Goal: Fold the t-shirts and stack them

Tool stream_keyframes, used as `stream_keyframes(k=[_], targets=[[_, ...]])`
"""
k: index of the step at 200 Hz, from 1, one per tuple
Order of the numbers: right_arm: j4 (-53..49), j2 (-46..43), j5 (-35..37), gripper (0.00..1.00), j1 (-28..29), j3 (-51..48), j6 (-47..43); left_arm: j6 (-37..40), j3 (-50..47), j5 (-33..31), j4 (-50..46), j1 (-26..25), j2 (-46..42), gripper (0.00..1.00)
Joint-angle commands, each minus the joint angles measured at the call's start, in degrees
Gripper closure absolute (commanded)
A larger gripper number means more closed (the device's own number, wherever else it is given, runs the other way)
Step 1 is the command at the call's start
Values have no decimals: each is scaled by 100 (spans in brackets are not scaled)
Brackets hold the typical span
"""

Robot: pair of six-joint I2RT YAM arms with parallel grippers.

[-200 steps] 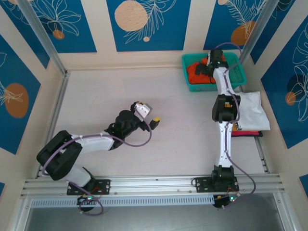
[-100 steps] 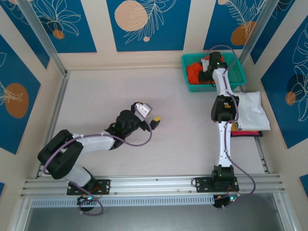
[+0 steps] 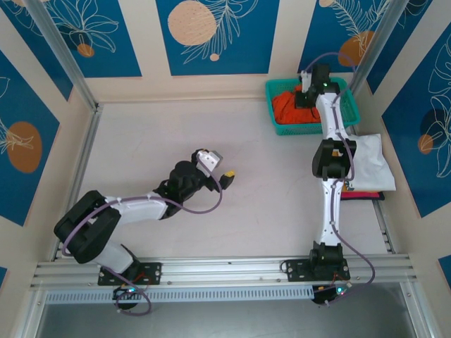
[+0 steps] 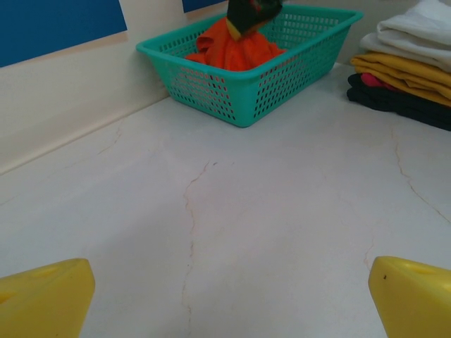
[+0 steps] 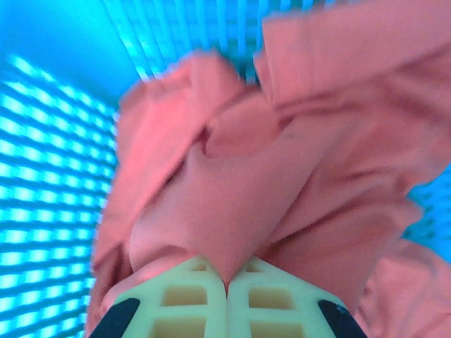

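Note:
Next, I release the orange-red t-shirt from my right gripper high above the pale tabletop [image 3: 209, 146], so that it drops just past the fingertips of my left gripper.
A bright orange-red t-shirt [image 3: 286, 104] lies bunched in the teal basket [image 3: 350, 107] at the far right. My right gripper [image 3: 305, 94] reaches into the basket and is shut on a fold of this shirt [image 5: 282, 155], the cloth pinched between its pale fingers [image 5: 227, 282]. In the left wrist view the shirt [image 4: 236, 49] rises to a peak under the dark gripper [image 4: 252, 10]. The folded t-shirts [image 3: 370, 163] sit stacked at the right, white on top, with mustard-yellow and dark layers [image 4: 409, 70] below. My left gripper [image 3: 217, 166] rests open at mid-table, apart from any cloth.
The teal mesh basket [image 4: 239, 91] stands against the back wall, its walls [image 5: 42, 176] close around the right gripper. The folded stack lies just near of it by the right rail. Bare pale tabletop [image 4: 232, 211] stretches before the left gripper's yellow fingertips [image 4: 49, 299].
My right gripper went from open to shut on the orange-red shirt in the basket and shifted slightly toward the back wall, drawing the cloth up. The left arm stayed still.

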Motion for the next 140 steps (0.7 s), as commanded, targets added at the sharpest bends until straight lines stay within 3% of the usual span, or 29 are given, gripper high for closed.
stream_keyframes(k=[1,46,89,140], targets=[[542,-926,-377,100,163,143,245,-220,-9,-111,365,-53,-216,0],[677,-1919,-518,100,527,158,308,-333,-88,-103,415,-54,-389,0],[1072,-3023,-796,100,1100,-427,333,-426,-338,-347,416,-33,-791,0],[948,-3450,-1478,100,1861,-492,429,-422,-491,-611,8,30,-1350,0]])
